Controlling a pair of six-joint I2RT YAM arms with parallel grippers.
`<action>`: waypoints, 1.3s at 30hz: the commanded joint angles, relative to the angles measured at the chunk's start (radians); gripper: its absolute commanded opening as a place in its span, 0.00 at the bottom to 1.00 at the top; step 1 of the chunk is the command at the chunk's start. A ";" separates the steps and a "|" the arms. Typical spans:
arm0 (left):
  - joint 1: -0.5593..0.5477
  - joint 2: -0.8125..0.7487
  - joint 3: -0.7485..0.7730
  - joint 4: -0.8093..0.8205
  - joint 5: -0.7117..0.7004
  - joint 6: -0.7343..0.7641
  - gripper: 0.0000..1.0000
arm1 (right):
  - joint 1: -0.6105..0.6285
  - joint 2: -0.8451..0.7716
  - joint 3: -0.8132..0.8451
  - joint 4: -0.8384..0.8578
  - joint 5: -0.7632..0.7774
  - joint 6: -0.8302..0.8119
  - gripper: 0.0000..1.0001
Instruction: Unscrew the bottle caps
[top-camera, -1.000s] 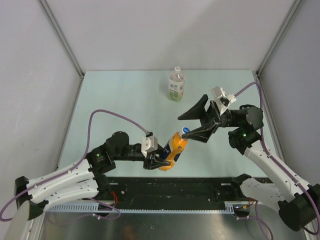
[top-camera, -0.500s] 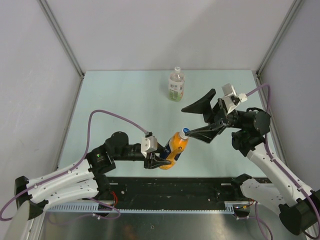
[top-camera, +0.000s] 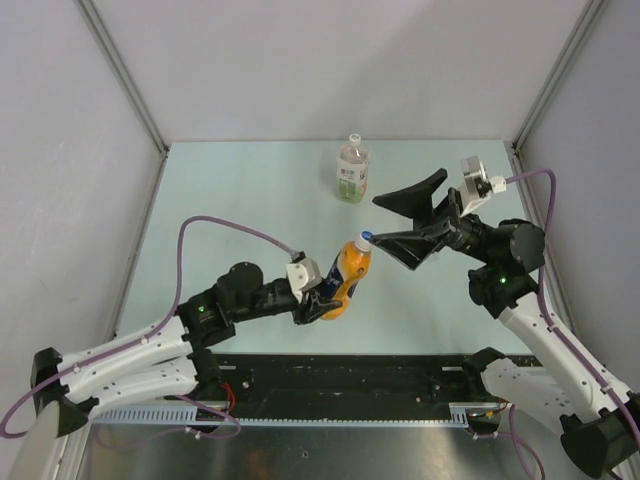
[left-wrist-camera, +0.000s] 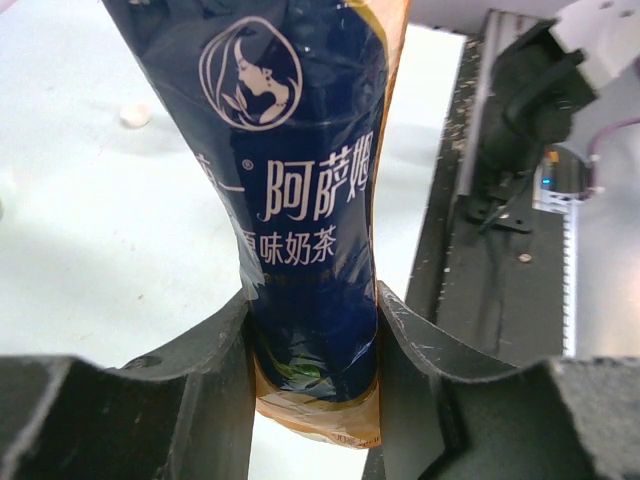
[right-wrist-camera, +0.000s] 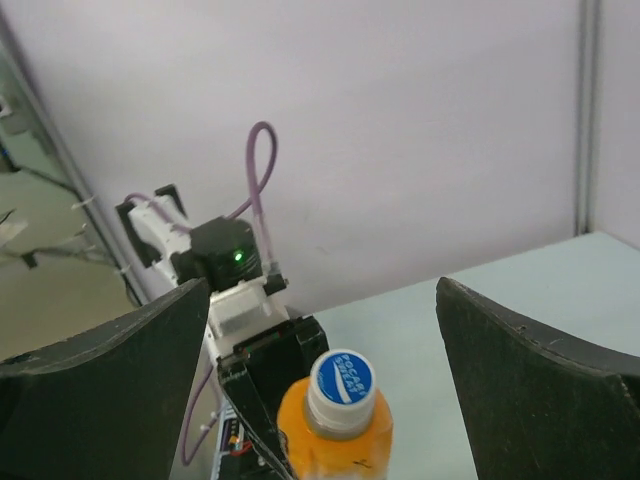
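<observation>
The cap of the orange bottle sits on the bottle's neck just beyond the fingertips of my right gripper, so it needs to come between the fingers before they close on the bottle cap (top-camera: 364, 240) (right-wrist-camera: 342, 390).
An orange bottle (top-camera: 345, 282) with a dark blue label is held tilted above the table, neck toward the right arm. My left gripper (top-camera: 318, 305) is shut on its lower body; in the left wrist view the fingers (left-wrist-camera: 225, 345) press both sides of the bottle (left-wrist-camera: 310, 200). Its bottle cap (top-camera: 366, 238), blue on top with a white rim, is on the neck. My right gripper (top-camera: 375, 221) is wide open, with its lower finger tip beside the cap. In the right wrist view the cap (right-wrist-camera: 340, 378) sits low between the spread fingers (right-wrist-camera: 120, 345), touching neither.
A clear bottle (top-camera: 353, 172) with a whitish cap (top-camera: 353, 139) stands upright at the back middle of the table. A small whitish round thing (left-wrist-camera: 133, 116) lies on the table. A black rail (top-camera: 350, 375) runs along the near edge.
My left gripper has moved the orange bottle toward the back of the table. My right gripper has drawn back to the right and up, still open.
</observation>
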 joint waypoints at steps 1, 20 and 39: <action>-0.004 0.052 0.050 0.017 -0.176 -0.016 0.00 | -0.007 0.007 0.009 -0.110 0.185 -0.002 0.99; -0.175 0.340 0.212 -0.085 -1.089 -0.104 0.00 | 0.180 0.132 0.183 -0.531 0.772 -0.054 0.96; -0.238 0.476 0.295 -0.132 -1.300 -0.086 0.00 | 0.217 0.299 0.266 -0.574 0.798 -0.027 0.55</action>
